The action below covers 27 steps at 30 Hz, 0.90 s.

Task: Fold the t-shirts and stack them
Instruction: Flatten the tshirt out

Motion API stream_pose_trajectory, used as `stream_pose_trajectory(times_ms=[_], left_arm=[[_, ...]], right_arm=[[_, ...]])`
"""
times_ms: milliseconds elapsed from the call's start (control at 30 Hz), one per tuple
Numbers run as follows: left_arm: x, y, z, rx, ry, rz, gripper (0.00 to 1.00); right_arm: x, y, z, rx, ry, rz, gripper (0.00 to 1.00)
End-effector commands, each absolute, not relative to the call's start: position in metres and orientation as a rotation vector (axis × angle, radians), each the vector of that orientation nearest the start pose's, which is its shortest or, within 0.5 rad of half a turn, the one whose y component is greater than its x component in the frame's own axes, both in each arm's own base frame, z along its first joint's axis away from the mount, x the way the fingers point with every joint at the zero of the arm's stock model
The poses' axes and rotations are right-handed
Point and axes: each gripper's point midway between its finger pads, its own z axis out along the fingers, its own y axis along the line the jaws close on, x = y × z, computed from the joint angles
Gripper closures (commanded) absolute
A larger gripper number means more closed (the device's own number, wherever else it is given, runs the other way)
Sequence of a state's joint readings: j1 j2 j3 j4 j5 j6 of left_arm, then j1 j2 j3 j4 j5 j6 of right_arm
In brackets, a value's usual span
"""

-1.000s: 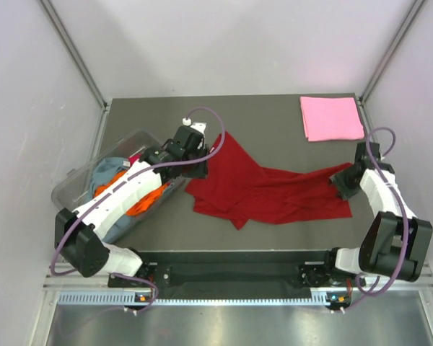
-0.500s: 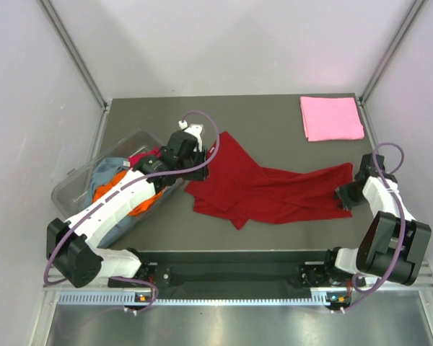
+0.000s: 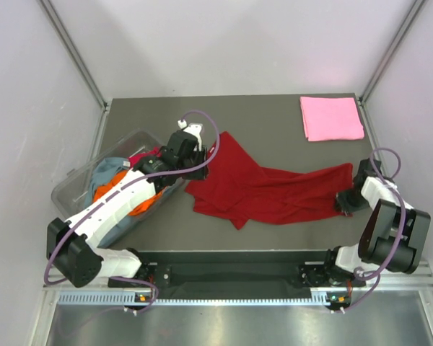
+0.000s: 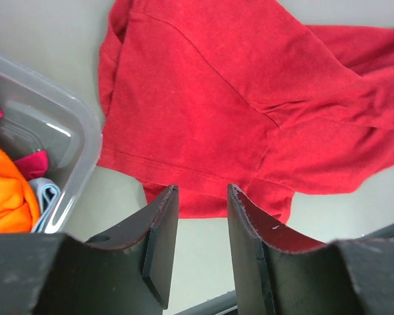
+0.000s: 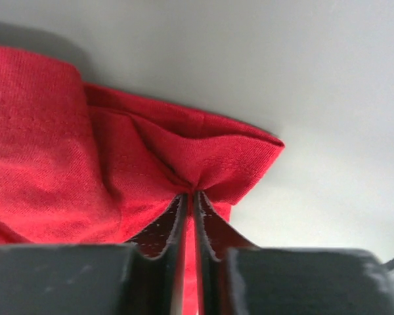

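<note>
The dark red t-shirt's corner [image 3: 188, 188] [image 4: 105, 157] closest to the clear plastic tub is the next place that my left gripper should move to, and it should close there.
A dark red t-shirt [image 3: 267, 191] lies crumpled and stretched across the middle of the table. It also shows in the left wrist view [image 4: 203, 98] and the right wrist view [image 5: 52, 151]. My right gripper [image 3: 344, 199] is shut on a pinched fold at its right edge [image 5: 191, 193]. My left gripper [image 3: 197, 167] is open and empty, hovering over the shirt's left edge beside the tub [image 4: 201, 190]. A light pink t-shirt [image 3: 331, 117] lies folded at the far right corner.
A clear plastic tub [image 3: 71, 189] lies tilted at the left, holding orange [image 3: 139, 206], grey-blue [image 3: 108, 170] and magenta [image 3: 147, 154] shirts. Its corner [image 4: 79, 125] and the orange cloth [image 4: 6, 203] show in the left wrist view. Walls enclose the table on three sides.
My right gripper has moved toward the near right, empty, lowering to the table and then closing on the shirt's edge. The left gripper shifted slightly left early on, then stayed still.
</note>
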<state>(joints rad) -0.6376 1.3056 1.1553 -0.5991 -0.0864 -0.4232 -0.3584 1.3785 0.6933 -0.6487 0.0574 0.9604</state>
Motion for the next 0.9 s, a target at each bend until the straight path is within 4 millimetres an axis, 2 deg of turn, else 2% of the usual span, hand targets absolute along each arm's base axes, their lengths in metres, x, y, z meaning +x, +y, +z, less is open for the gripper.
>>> stream_pose_trajectory(times_ms=[0, 133, 233, 333, 467, 500, 567, 600, 633, 733, 800, 867], left_arm=[[0.296, -0.21, 0.203, 0.177, 2.308, -0.391, 0.59], [0.297, -0.218, 0.206, 0.127, 2.313, -0.447, 0.57], [0.298, -0.227, 0.203, 0.09, 2.328, -0.5, 0.57], [0.296, -0.232, 0.186, 0.044, 2.377, -0.517, 0.55], [0.297, -0.242, 0.162, -0.111, 2.419, -0.593, 0.54], [0.29, -0.243, 0.147, -0.132, 2.452, -0.609, 0.54], [0.29, -0.251, 0.142, -0.224, 2.446, -0.679, 0.54], [0.297, -0.257, 0.148, -0.243, 2.397, -0.729, 0.54], [0.296, -0.254, 0.139, -0.309, 2.396, -0.725, 0.53], [0.303, -0.25, 0.136, -0.444, 2.383, -0.7, 0.53], [0.304, -0.247, 0.128, -0.521, 2.409, -0.658, 0.54], [0.303, -0.234, 0.114, -0.719, 2.411, -0.579, 0.57]], right_arm=[[0.229, -0.1, 0.016, 1.758, 2.2, -0.183, 0.99], [0.215, -0.149, 0.052, 1.735, 2.036, -0.396, 1.0], [0.205, -0.165, 0.066, 1.739, 1.968, -0.433, 1.0], [0.195, -0.169, 0.062, 1.761, 1.97, -0.454, 1.0], [0.185, -0.172, 0.052, 1.797, 2.011, -0.449, 1.0], [0.185, -0.173, 0.05, 1.793, 2.022, -0.449, 0.99], [0.186, -0.172, 0.048, 1.792, 2.027, -0.441, 0.98], [0.186, -0.173, 0.049, 1.789, 2.017, -0.439, 0.98], [0.184, -0.176, 0.049, 1.796, 2.002, -0.446, 0.98], [0.179, -0.182, 0.044, 1.839, 1.949, -0.402, 0.98], [0.183, -0.182, 0.042, 1.836, 1.956, -0.358, 0.98], [0.187, -0.177, 0.039, 1.831, 1.98, -0.316, 0.93]])
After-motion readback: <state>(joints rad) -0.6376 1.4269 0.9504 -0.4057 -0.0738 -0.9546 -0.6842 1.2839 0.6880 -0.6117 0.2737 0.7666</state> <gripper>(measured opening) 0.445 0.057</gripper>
